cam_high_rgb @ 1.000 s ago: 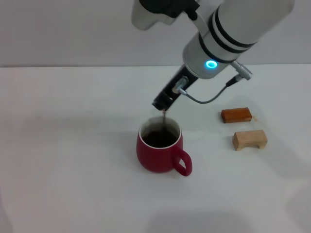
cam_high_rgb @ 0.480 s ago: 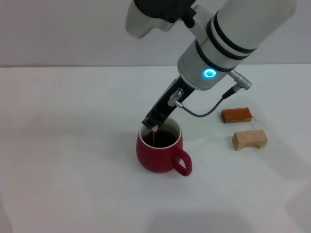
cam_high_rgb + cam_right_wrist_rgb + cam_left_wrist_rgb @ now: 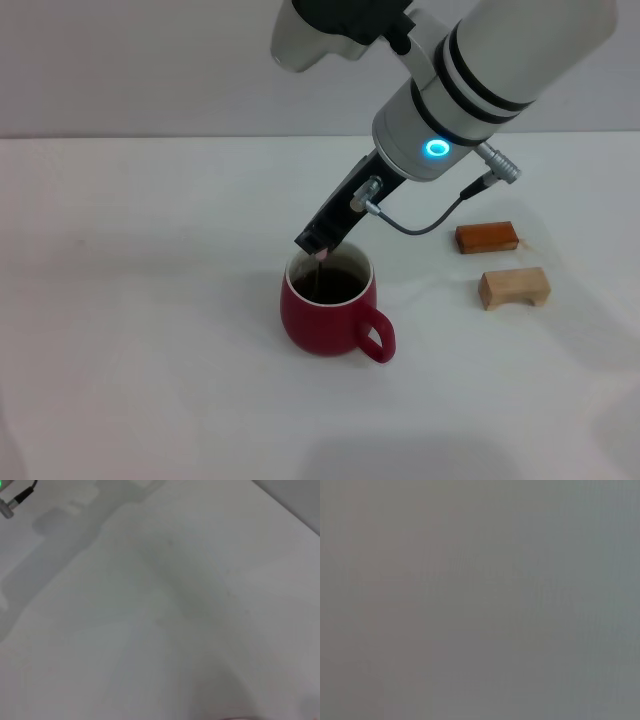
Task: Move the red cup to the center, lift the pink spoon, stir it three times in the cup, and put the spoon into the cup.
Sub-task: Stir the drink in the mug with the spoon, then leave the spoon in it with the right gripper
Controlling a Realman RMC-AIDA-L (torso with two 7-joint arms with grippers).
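Observation:
The robot's right gripper will release the pink spoon against the back inner rim of the red cup [image 3: 342, 251], with the spoon's handle sticking up.
The red cup [image 3: 326, 326] stands upright on the white table near the middle of the head view, its handle toward the front right and dark liquid inside. My right gripper [image 3: 313, 243] hangs just over the cup's back-left rim, shut on the pink spoon [image 3: 319, 262]. Only a short pink length of the spoon shows below the fingertips, pointing down into the liquid; its bowl is hidden in the cup. The right wrist view holds mostly bare tabletop. The left arm is out of view, and its wrist view is plain grey.
An orange-brown flat block [image 3: 487, 237] and a tan wooden block [image 3: 514, 287] lie to the right of the cup. A grey cable [image 3: 420, 226] loops off the right wrist. White table [image 3: 140, 300] stretches left of and in front of the cup.
The right gripper has carried the spoon from the cup's back rim round to its left side. The cup has stayed in place.

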